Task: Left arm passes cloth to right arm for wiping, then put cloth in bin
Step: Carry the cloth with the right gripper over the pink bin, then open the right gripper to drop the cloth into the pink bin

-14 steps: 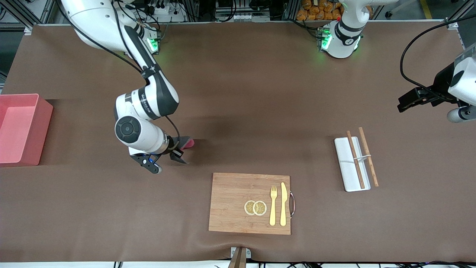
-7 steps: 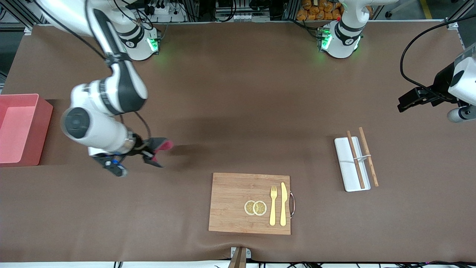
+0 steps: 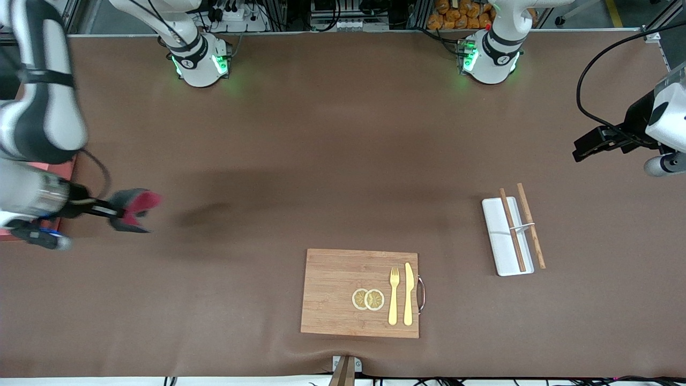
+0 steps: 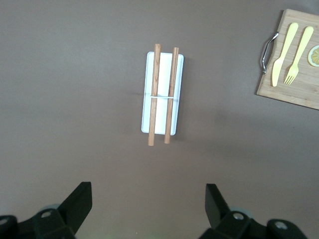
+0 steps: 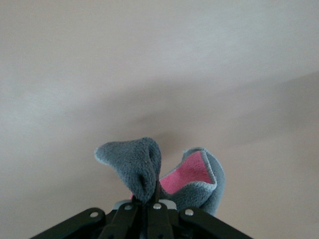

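Note:
The right gripper needs to release the cloth, now in the air beside the bin, on the bottom of the pink bin (image 3: 27, 198), under the right arm.
My right gripper (image 3: 113, 212) is shut on the cloth (image 3: 137, 206), grey with its pink side showing, and holds it in the air over bare table just beside the bin. In the right wrist view the cloth (image 5: 149, 167) bunches out of the shut fingers (image 5: 155, 208). The pink bin (image 3: 65, 168) is at the right arm's end of the table, almost wholly hidden by the right arm. My left gripper (image 3: 590, 145) waits, open and empty, high over the left arm's end of the table; its fingers (image 4: 79, 201) stand wide apart.
A white tray (image 3: 496, 241) with two wooden sticks lies under the left gripper's area and shows in the left wrist view (image 4: 150, 74). A wooden board (image 3: 332, 292) with a fork, a knife and lemon slices lies near the front edge.
My right arm has swung toward its end of the table with the cloth, from near the board to beside the bin. The left arm has not moved.

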Action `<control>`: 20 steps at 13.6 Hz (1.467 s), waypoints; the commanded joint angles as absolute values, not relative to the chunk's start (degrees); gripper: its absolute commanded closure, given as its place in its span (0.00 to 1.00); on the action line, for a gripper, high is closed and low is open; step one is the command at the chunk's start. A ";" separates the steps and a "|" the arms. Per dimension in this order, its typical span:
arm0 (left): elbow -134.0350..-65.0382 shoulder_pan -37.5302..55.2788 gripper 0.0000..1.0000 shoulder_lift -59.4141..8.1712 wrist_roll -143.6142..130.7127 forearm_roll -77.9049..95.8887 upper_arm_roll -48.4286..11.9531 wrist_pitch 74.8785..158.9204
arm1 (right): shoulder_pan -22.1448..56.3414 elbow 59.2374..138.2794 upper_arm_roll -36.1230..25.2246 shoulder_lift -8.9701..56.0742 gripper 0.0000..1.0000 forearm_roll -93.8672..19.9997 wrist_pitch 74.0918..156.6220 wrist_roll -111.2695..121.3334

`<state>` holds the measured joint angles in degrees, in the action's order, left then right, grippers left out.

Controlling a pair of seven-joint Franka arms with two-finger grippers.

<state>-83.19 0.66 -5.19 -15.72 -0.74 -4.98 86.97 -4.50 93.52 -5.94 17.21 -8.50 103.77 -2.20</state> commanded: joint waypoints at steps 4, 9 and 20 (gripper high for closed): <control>-84.99 0.35 0.00 -3.69 -14.68 0.09 -4.92 87.89 | -23.00 93.96 -4.66 15.64 1.00 -4.59 102.22 24.13; -84.99 0.35 0.00 -3.78 -14.68 0.09 -4.92 87.89 | -34.44 87.29 -4.57 22.21 1.00 -1.32 103.53 40.67; -84.99 0.26 0.00 -3.78 -14.68 0.09 -4.83 87.89 | -39.73 84.81 -4.48 38.14 0.78 -1.93 122.25 49.31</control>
<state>-83.52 0.65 -5.19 -15.72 -0.74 -4.96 87.09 -38.10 87.19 -5.84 36.49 -2.15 122.73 48.13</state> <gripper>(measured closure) 0.000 0.956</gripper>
